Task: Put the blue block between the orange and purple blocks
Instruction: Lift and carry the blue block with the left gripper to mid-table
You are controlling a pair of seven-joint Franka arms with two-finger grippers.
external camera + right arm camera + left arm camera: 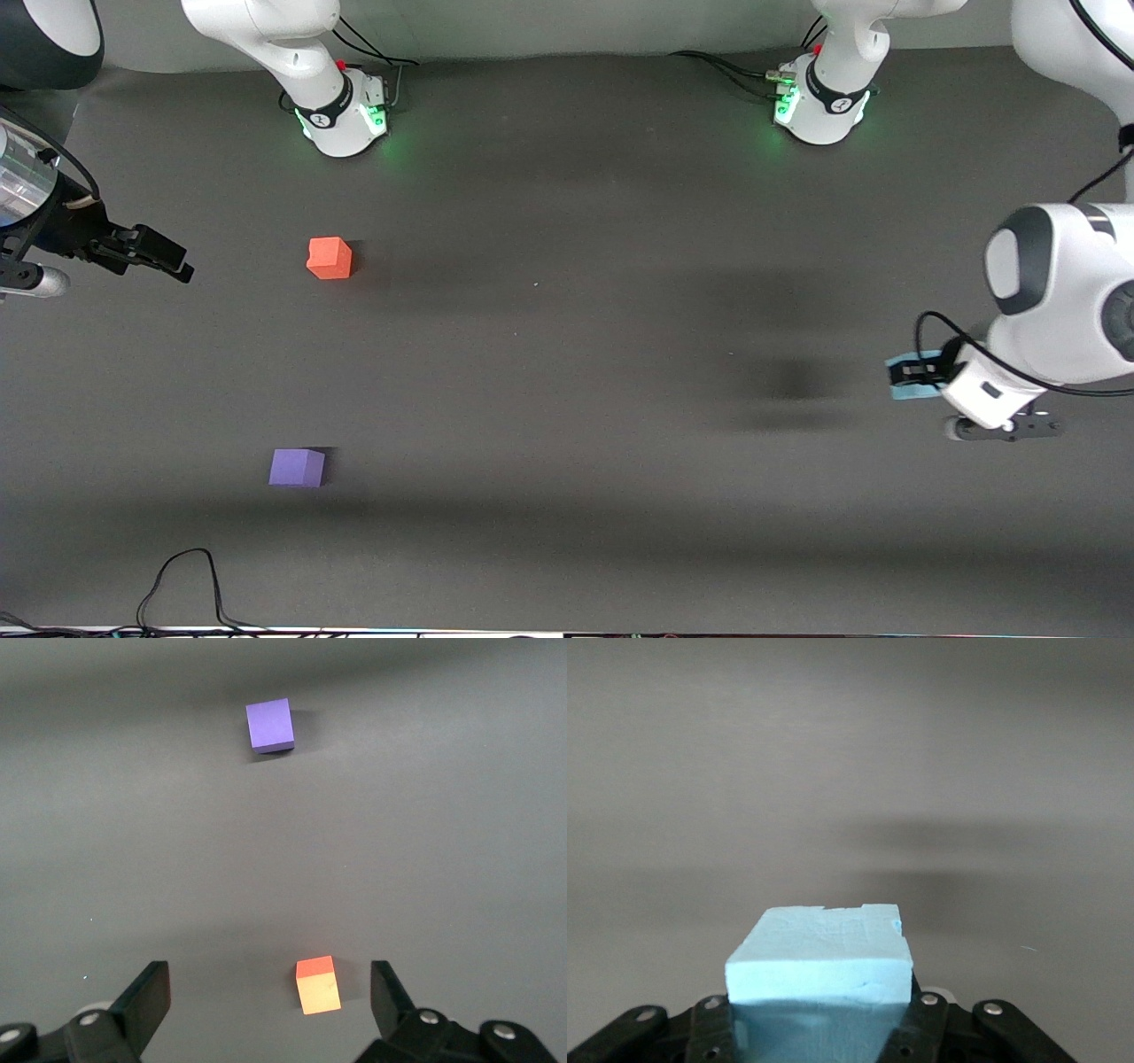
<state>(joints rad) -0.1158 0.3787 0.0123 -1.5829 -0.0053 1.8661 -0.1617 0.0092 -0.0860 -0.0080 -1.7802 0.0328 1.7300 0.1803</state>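
Observation:
Next, my left gripper lets go of the blue block on the bare middle of the mat (525, 315), a little way out from the orange block.
The orange block (330, 258) and the purple block (297, 467) sit apart on the dark mat toward the right arm's end, the purple one nearer the front camera. Both show in the right wrist view, orange (318, 985) and purple (270, 725). My left gripper (917, 374) is shut on the light blue block (897, 391), held above the mat at the left arm's end; the block fills the jaws in the left wrist view (819, 961). My right gripper (175, 260) is open and empty, over the mat beside the orange block.
The two arm bases (341, 115) (824, 106) stand along the table's back edge. A black cable (186, 576) loops onto the mat at the front edge near the purple block. Bare mat (567, 354) lies between the blocks and my left gripper.

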